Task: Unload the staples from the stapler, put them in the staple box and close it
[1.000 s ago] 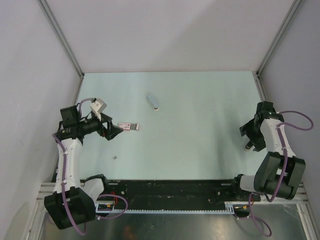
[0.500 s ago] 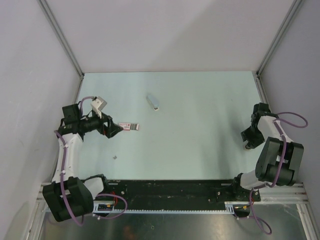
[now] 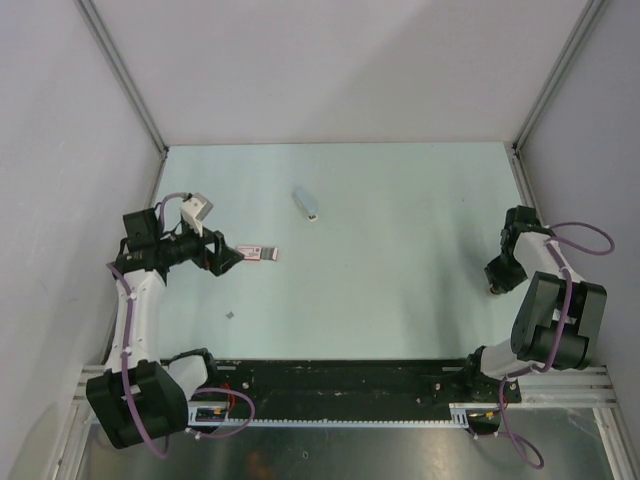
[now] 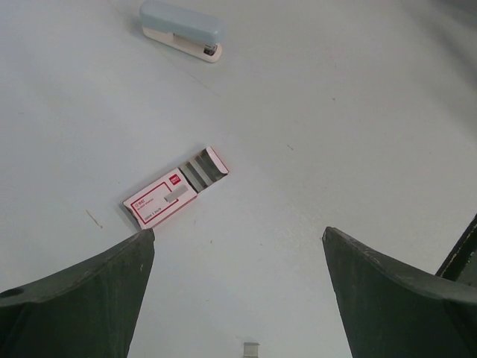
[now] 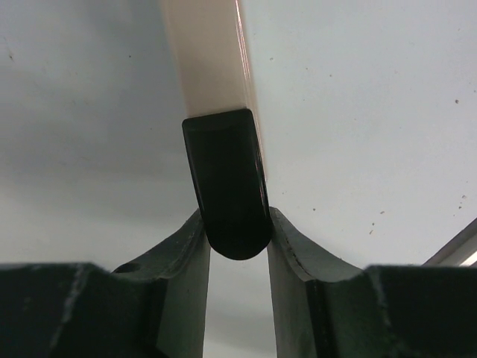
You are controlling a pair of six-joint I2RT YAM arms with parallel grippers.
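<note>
My right gripper has a release spot for the beige stapler on the bare table (image 3: 339,277) in front of the blue stapler. Next, I let go of the beige stapler there.
One stapler (image 3: 308,204) is a pale blue body on a cream base, lying shut on the table at the back middle, and it shows at the top of the left wrist view (image 4: 182,30). Its staples are hidden inside. My left gripper (image 3: 228,258) hangs open over the table (image 4: 238,233), just left of a red-and-white staple box (image 4: 175,195), apart from it. My right gripper (image 3: 497,278) is at the right edge. Its fingers (image 5: 298,253) press both sides of the black end of a second, beige stapler (image 5: 212,67).
The staple box (image 3: 258,253) lies slid open with grey staple strips showing. A tiny grey scrap (image 3: 232,316) lies near the left arm, also at the bottom of the left wrist view (image 4: 250,349). Grey walls close in the table on three sides.
My right gripper has closed from wide open onto the beige stapler's black end and moved slightly left, away from the right wall. The left arm shifted only slightly.
</note>
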